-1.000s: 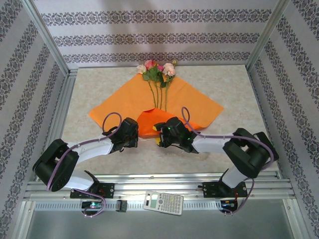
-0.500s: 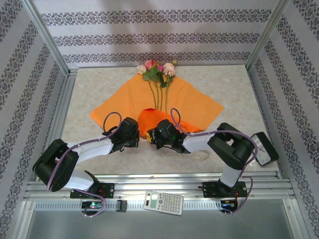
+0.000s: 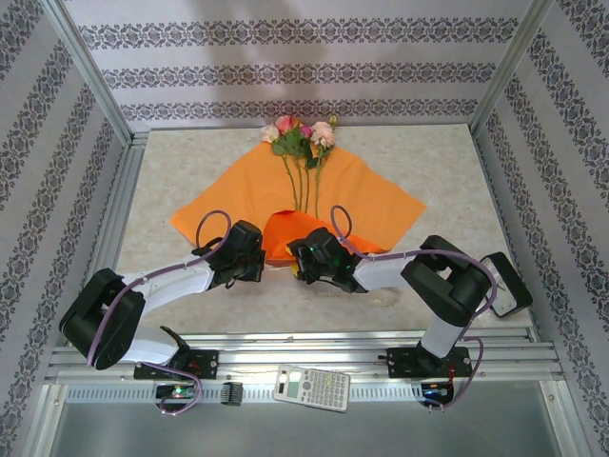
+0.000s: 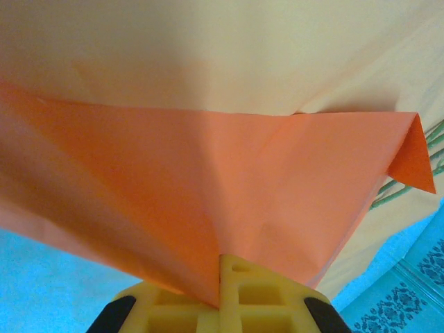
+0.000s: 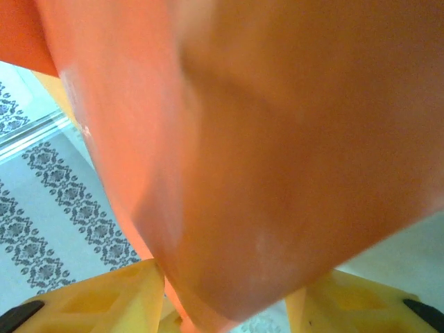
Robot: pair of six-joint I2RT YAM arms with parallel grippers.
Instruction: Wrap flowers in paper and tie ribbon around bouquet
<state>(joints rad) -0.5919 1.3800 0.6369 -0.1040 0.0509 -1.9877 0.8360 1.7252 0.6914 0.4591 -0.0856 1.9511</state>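
Note:
The loose fold sticks up with my right gripper close beside my left gripper, so next my right gripper pinches the paper's near edge farther [image 3: 363, 246] along and pulls it straight.
The orange paper [image 3: 366, 195] lies spread on the table, and its near corner [image 3: 285, 233] is folded up. The flowers [image 3: 300, 135] lie down its middle with the rose heads at the far edge; green stems [image 4: 409, 189] show past the fold. My left gripper [image 3: 259, 255] [image 4: 223, 269] is shut on the lifted corner, the sheet pinched between its yellow fingers. My right gripper [image 3: 301, 259] [image 5: 227, 281] is just right of it, open, with a loose fold of paper [image 5: 277, 159] bulging between its spread fingers. A faint pale patch [image 3: 383, 298] by my right arm may be the ribbon.
A calculator [image 3: 312, 387] rests on the front rail. Metal frame posts [image 3: 90, 71] and patterned walls close in the table on three sides. My right arm's elbow [image 3: 461, 281] sits low near the table's right front.
My right gripper slid left to the folded corner, then eased back slightly, and its elbow swung inward. The left gripper kept its hold on the corner and stayed put.

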